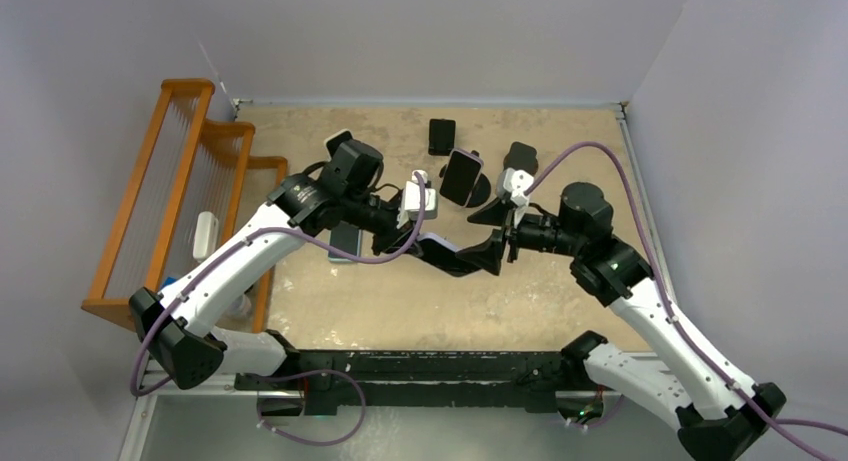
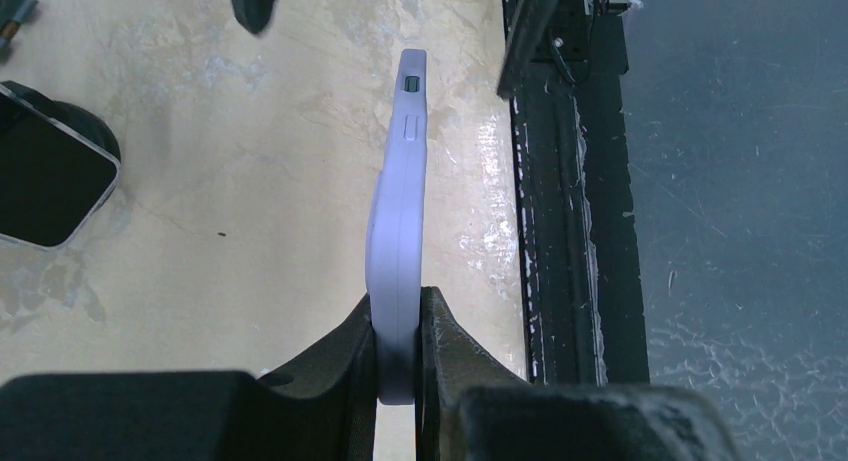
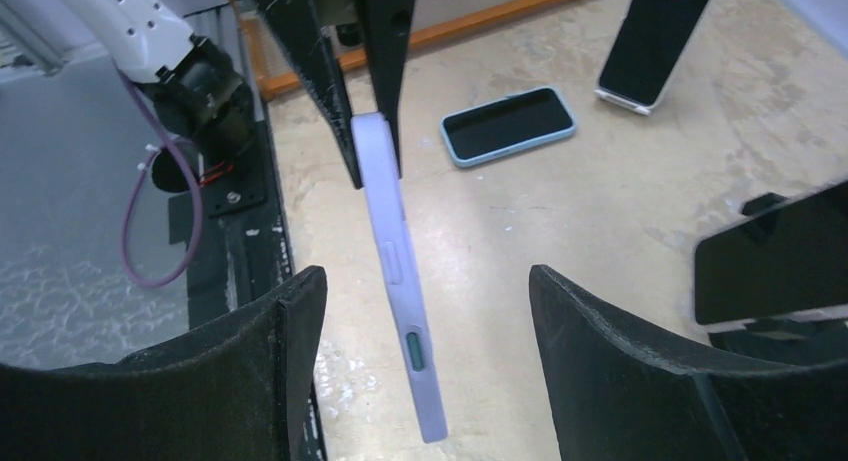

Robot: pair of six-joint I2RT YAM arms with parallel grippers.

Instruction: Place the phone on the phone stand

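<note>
The phone's long edge is pinched from above by my left gripper, so my right gripper will take the phone's loose end (image 3: 416, 361) to let my left gripper grip end-on.
A phone in a lavender case (image 1: 437, 243) hangs edge-on over the table's near middle. My left gripper (image 1: 412, 243) is shut on one end of it; its pads press both faces of the phone (image 2: 400, 201) in the left wrist view (image 2: 400, 316). My right gripper (image 1: 458, 241) is open, its fingers on either side of the phone's free end (image 3: 400, 281) with a gap on each side (image 3: 425, 278). A black phone stand (image 1: 520, 159) with nothing on it sits at the back, right of centre.
Dark-screened phones lean on stands at the back (image 1: 462, 176) (image 1: 441, 135). A blue-cased phone (image 1: 345, 243) lies flat under the left arm. A wooden rack (image 1: 180, 181) lines the left side. The black base rail (image 1: 420, 366) runs along the near edge.
</note>
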